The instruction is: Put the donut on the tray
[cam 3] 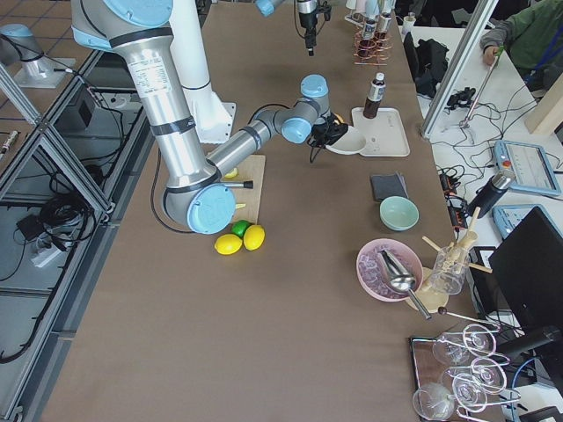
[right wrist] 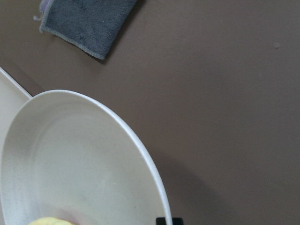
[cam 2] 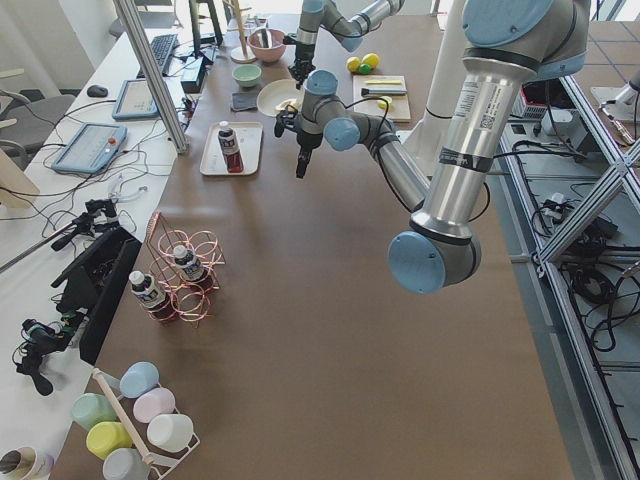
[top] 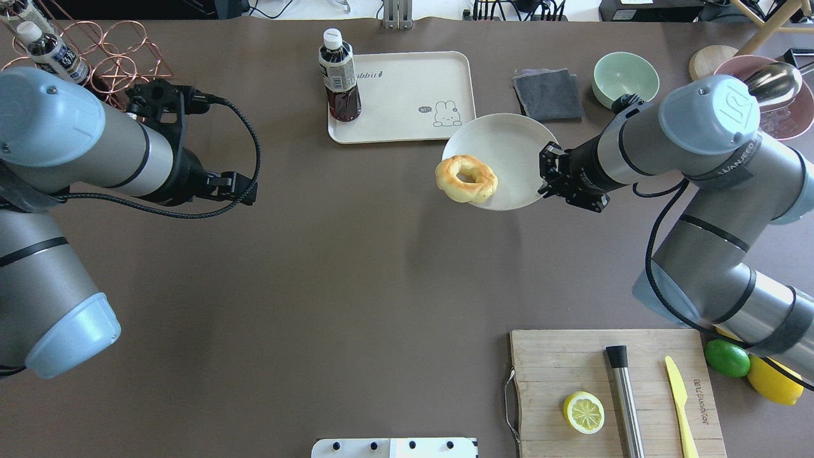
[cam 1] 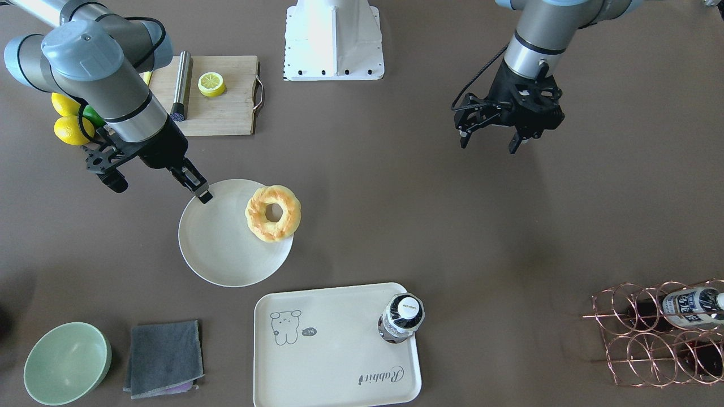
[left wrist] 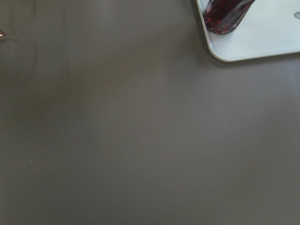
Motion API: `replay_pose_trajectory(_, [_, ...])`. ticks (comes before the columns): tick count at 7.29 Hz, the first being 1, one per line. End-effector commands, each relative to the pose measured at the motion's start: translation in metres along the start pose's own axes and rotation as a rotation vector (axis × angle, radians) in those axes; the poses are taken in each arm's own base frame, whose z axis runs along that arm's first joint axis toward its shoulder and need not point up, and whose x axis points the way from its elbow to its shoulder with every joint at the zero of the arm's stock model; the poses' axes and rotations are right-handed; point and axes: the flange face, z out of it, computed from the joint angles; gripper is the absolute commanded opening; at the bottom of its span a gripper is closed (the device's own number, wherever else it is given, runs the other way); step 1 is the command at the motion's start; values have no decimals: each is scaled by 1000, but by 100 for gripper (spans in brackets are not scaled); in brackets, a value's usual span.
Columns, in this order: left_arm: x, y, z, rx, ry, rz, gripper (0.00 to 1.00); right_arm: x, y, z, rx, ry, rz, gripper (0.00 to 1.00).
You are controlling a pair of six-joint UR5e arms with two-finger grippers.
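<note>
The off-white plate with the donut will go down over the bear print on the cream tray [cam 1: 307,345], set there by my right gripper.
The donut [cam 1: 289,217], a golden-brown ridged ring, lies on the edge of a round off-white plate [cam 1: 220,249] and overhangs its rim on the side toward my left arm; it also shows in the overhead view [top: 448,179]. My right gripper [cam 1: 203,195] is shut on the plate's opposite rim [top: 509,140]. Its wrist view shows the plate [right wrist: 70,164] running down to a fingertip [right wrist: 168,221]. The cream tray [cam 1: 328,362] with the bear print lies just beyond the plate, its centre bare. My left gripper [cam 1: 489,144] is open and empty above bare table, far from the donut.
A dark drink bottle [cam 1: 401,316] stands on the tray's corner. A grey cloth [cam 1: 164,356] and green bowl [cam 1: 65,362] lie beside the tray. A cutting board [cam 1: 226,116] with a lemon half [cam 1: 211,83] is near the right arm. A copper bottle rack [cam 1: 662,333] stands on the left arm's side.
</note>
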Motion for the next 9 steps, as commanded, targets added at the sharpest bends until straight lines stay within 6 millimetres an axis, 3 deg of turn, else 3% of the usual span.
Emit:
replay_pose_trajectory(1, [-85, 7, 0, -8, 27, 56, 98, -81, -2, 39, 72, -28, 263, 0])
replay_pose_trajectory(3, [-93, 11, 0, -5, 26, 54, 98, -119, 0, 93, 81, -124, 360, 0])
replay_pose_trajectory(4, [-98, 16, 1, -11, 20, 50, 98, -159, 16, 112, 111, -138, 388, 0])
replay_pose_trajectory(5, [-101, 15, 1, -2, 25, 51, 98, -184, 30, 125, 119, -143, 423, 0])
replay_pose_trajectory(7, [-104, 15, 2, -4, 21, 48, 98, -194, 31, 140, 142, -178, 431, 0])
replay_pose_trajectory(8, [-104, 16, 3, -6, 21, 49, 98, -195, 36, 141, 145, -171, 354, 56])
replay_pose_trajectory(9, [-104, 16, 3, -6, 20, 48, 98, -194, 47, 142, 142, -165, 228, 100])
